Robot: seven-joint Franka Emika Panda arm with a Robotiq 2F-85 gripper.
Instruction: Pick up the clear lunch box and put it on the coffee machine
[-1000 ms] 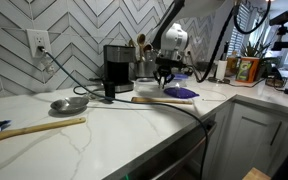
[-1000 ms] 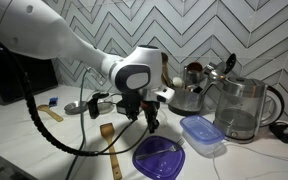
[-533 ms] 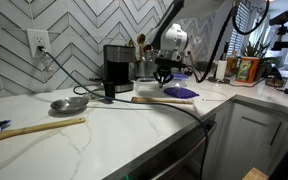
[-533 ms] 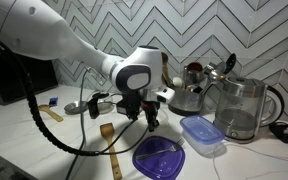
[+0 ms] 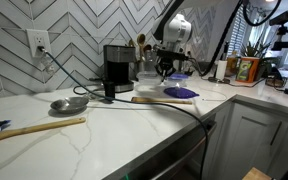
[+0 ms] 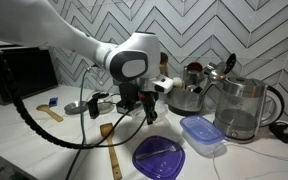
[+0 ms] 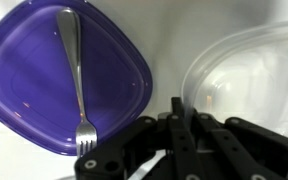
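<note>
My gripper will set the clear lunch box down and let go of it on the flat top of the black coffee machine (image 5: 121, 44).
The clear lunch box (image 6: 201, 133) hangs open above the white counter, with its rim at the right of the wrist view (image 7: 249, 80). Its purple lid (image 6: 160, 157) lies beside it with a steel fork (image 7: 79, 75) on top. My gripper (image 6: 150, 117) hangs above the counter, with its jaws closed on the rim of the box. The black coffee machine (image 5: 117, 66) stands against the tiled wall, to the left of my gripper (image 5: 165, 72) in that exterior view.
A steel utensil crock (image 5: 143, 66) stands next to the coffee machine. A glass kettle (image 6: 240, 108) stands behind the box. A wooden spoon (image 5: 34, 128), a small steel pan (image 5: 69, 103) and a cable (image 5: 174, 108) lie on the counter.
My arm has risen, lifting the gripper and the box a little higher. The lid and fork have not moved.
</note>
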